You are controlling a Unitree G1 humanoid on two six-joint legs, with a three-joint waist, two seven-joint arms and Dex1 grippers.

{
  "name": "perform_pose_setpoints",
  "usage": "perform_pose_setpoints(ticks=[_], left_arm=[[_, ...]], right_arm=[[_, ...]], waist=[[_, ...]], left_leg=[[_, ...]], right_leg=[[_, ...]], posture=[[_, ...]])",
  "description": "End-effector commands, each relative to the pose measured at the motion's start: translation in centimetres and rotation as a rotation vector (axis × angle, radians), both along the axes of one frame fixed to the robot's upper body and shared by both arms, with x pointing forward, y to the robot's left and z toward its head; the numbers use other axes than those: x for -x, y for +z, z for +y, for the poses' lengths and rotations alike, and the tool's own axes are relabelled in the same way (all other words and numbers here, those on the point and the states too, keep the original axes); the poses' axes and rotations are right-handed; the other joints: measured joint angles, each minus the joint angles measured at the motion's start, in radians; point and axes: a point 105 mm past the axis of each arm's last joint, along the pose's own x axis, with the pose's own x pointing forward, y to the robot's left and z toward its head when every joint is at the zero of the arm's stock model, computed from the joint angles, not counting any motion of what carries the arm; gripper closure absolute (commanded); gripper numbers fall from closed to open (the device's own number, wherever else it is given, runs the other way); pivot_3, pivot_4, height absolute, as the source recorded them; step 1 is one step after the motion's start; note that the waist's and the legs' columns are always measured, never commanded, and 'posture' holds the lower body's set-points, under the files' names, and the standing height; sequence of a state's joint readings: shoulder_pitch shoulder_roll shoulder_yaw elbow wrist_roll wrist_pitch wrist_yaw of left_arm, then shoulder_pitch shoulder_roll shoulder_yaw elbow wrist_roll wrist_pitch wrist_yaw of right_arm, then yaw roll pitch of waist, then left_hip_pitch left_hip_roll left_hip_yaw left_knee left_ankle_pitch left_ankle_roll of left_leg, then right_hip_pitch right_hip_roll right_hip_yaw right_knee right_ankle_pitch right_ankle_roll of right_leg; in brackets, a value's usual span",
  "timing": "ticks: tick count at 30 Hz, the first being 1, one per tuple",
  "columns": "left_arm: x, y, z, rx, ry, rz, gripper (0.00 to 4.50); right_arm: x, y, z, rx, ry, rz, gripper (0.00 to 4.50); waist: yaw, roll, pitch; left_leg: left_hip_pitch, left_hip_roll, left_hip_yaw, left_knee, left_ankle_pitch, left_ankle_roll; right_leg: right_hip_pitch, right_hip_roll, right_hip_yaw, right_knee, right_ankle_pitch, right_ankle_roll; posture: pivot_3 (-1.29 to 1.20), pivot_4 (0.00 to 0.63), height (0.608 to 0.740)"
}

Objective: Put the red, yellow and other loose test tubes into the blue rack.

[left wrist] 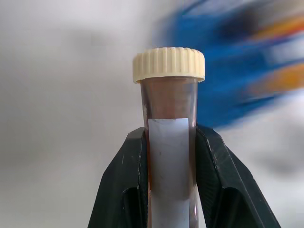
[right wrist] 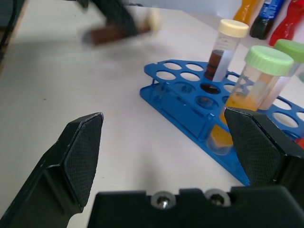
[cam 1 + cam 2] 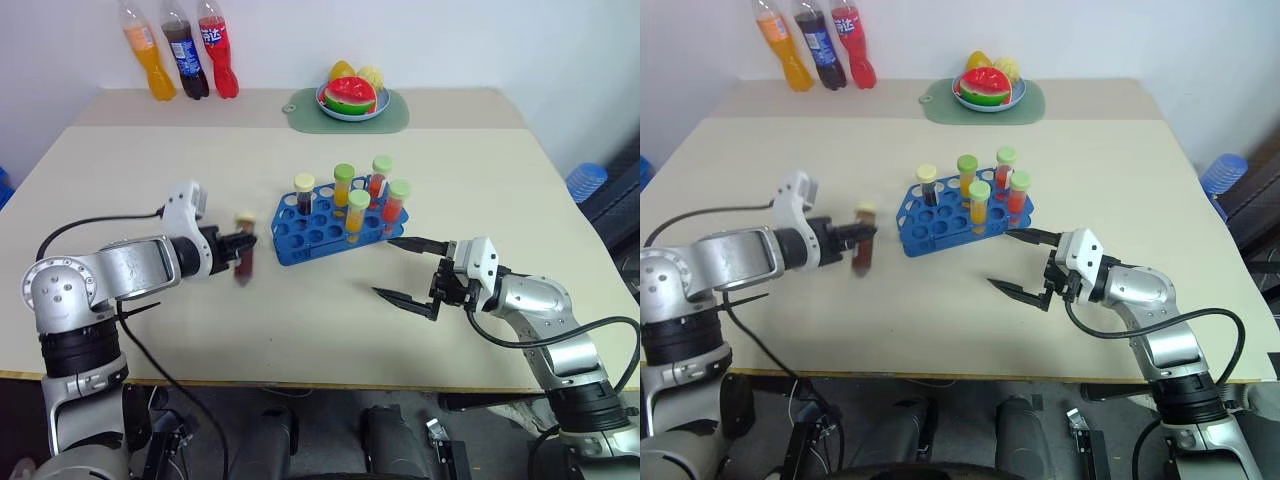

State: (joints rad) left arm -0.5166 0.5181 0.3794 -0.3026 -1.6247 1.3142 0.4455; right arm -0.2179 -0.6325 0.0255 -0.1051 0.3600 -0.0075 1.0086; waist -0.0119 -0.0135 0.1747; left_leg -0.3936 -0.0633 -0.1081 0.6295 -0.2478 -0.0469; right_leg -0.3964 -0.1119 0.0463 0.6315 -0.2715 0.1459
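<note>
The red-brown test tube will go down into the blue rack's front-row hole before the dark tube [image 3: 315, 235], put there by my left gripper.
A test tube [image 3: 244, 262] of dark red-brown liquid with a cream cap is held roughly level just above the table, left of the blue rack [image 3: 310, 243]. My left gripper [image 3: 240, 243] is shut on it around its middle, and the left wrist view shows its fingers [image 1: 126, 166] pressed to both sides of the labelled tube [image 1: 170, 102]. In the rack stand several capped tubes [image 3: 357, 215]: orange, red and one dark. Right of the rack, low over the table, my right gripper [image 3: 405, 268] is open with nothing between its fingers [image 2: 80, 156].
Three drink bottles [image 3: 182, 50] stand at the back left. A plate of fruit [image 3: 350, 97] sits on a green mat [image 3: 300, 115] at the back middle. Bare tabletop [image 3: 300, 330] lies in front of the rack.
</note>
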Motion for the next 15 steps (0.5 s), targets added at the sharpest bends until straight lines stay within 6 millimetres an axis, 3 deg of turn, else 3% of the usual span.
perform_pose_setpoints(ticks=[1, 4, 9, 15], left_arm=[[1.0, 3.7, -1.1, 0.006, -0.077, -0.318, 3.73], [0.8, 4.1, -2.2, -0.029, -0.109, -0.506, 3.73], [-0.2, 1.1, -5.5, -0.248, -0.182, -0.835, 3.73], [-2.8, -1.2, -7.6, -0.264, -0.073, -1.027, 3.73]], right_arm=[[-0.3, 1.0, -0.6, -0.002, -0.024, -0.047, 0.00], [-0.4, 1.0, -1.1, 0.007, -0.043, -0.049, 0.00], [-0.4, 0.9, -2.0, 0.022, -0.096, -0.056, 0.00], [0.0, 1.1, -3.1, 0.027, -0.146, -0.063, 0.00]], waist=[[-0.003, 0.001, 0.000], [0.001, 0.001, -0.001], [0.008, 0.001, 0.000], [0.024, 0.001, 0.000]], left_leg=[[0.000, 0.000, 0.001, 0.000, 0.000, 0.000], [0.001, 0.001, 0.005, -0.001, 0.000, 0.000], [0.001, 0.001, 0.006, 0.000, -0.001, 0.001], [0.000, 0.001, 0.006, 0.001, -0.005, 0.010]], right_leg=[[0.000, 0.000, 0.000, 0.000, 0.000, 0.000], [0.001, 0.001, 0.000, -0.001, 0.000, -0.001], [0.004, 0.000, 0.000, -0.005, -0.001, -0.002], [0.003, -0.001, 0.000, -0.006, 0.000, 0.000]], posture=[[0.00, 0.150, 0.740], [0.00, 0.150, 0.740], [0.00, 0.150, 0.740], [0.00, 0.150, 0.740]])
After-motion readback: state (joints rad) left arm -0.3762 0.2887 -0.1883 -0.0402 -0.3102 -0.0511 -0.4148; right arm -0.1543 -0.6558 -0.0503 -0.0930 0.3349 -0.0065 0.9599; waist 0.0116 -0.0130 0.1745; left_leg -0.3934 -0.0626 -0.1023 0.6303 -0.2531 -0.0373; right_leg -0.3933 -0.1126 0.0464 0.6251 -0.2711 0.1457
